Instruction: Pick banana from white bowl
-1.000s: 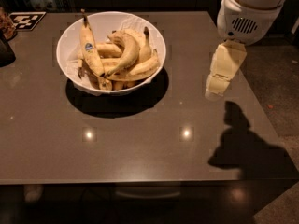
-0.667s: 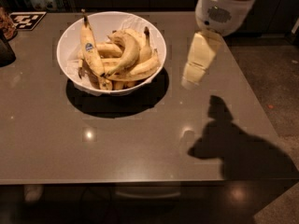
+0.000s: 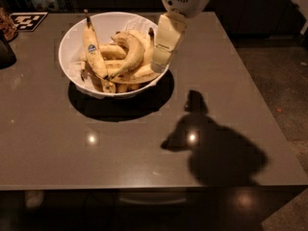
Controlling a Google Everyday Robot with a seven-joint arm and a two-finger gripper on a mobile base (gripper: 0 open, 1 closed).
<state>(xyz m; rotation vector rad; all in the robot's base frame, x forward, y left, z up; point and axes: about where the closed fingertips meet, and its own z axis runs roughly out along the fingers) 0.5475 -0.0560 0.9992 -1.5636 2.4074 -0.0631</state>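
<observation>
The long, curved banana lies on top of the pile in the white bowl, and its far end (image 3: 125,38) is the part my gripper will close on.
The white bowl (image 3: 72,42) stands on the dark table at the back left and holds several bananas. The banana (image 3: 131,56), long, curved and brown-streaked, lies on top of the pile in the middle of the bowl. A straighter banana with a blue sticker (image 3: 92,47) leans along the left side. My gripper (image 3: 158,64), cream-coloured under a white wrist, hangs over the bowl's right rim, just right of the banana and above the pile. It holds nothing that I can see.
A dark object (image 3: 6,52) and a black-and-white marker tag (image 3: 29,20) sit at the table's far left. The arm's shadow (image 3: 216,148) falls on the table's right front. The table edge and the floor (image 3: 284,81) lie to the right.
My gripper has moved left and back, from over the table's right side to over the bowl's right rim. The bananas have not moved.
</observation>
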